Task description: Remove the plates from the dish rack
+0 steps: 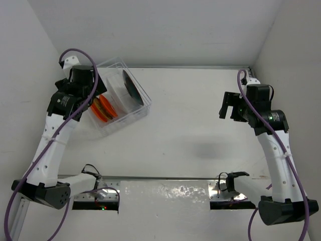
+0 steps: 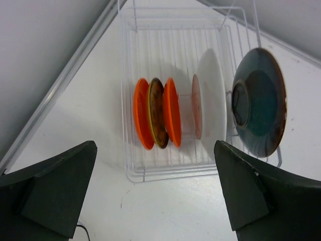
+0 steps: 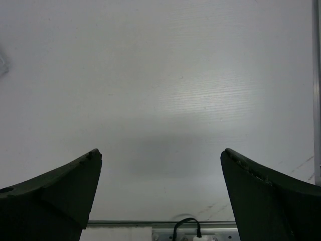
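Note:
The white plate's upper edge (image 1: 120, 91) (image 2: 223, 113), between the orange plates and the dark teal plate in the dish rack, will be gripped by my left gripper.
The clear dish rack (image 2: 170, 35) sits at the far left of the table, also in the top view (image 1: 131, 118). On edge in its slots stand an orange plate (image 2: 141, 120), a yellow-patterned plate (image 2: 157, 113), another orange plate (image 2: 171, 111), a pale pink one (image 2: 196, 108) and a white one (image 2: 213, 103). The dark teal plate (image 2: 261, 103) leans at the rack's right end, seen from above too (image 1: 133, 86). My left gripper (image 2: 155, 186) is open and empty, above the table just short of the rack. My right gripper (image 3: 160, 193) is open and empty over bare table at the right (image 1: 229, 108).
White walls close in the table on the left, back and right. A metal rail (image 1: 165, 178) runs along the near edge between the arm bases, with cables beside it.

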You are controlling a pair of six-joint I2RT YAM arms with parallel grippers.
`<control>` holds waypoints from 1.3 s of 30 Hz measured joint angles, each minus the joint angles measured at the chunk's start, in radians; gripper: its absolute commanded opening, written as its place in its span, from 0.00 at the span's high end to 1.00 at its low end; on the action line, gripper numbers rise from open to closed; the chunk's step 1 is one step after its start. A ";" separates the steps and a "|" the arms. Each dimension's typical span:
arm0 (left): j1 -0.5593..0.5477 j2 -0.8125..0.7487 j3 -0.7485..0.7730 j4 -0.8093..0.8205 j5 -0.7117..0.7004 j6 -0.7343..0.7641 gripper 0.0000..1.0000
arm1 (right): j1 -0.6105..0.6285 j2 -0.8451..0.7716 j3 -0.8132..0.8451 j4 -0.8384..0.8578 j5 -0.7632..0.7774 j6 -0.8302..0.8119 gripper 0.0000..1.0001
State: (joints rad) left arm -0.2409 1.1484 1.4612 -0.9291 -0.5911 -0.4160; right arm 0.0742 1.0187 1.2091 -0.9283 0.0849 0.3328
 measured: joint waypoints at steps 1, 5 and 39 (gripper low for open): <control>0.000 0.019 0.037 -0.019 -0.005 -0.008 0.00 | 0.000 0.000 0.000 0.000 0.001 0.002 0.01; 0.000 0.117 0.183 -0.090 -0.009 -0.042 0.00 | 0.000 0.008 0.000 0.000 0.001 0.008 0.01; -0.013 0.708 0.305 -0.095 -0.019 -0.127 1.00 | 0.001 0.115 -0.045 -0.066 -0.070 -0.031 0.01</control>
State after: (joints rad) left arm -0.2539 1.8561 1.7660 -1.0241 -0.6106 -0.5426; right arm 0.0753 1.1336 1.1637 -0.9939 0.0147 0.3019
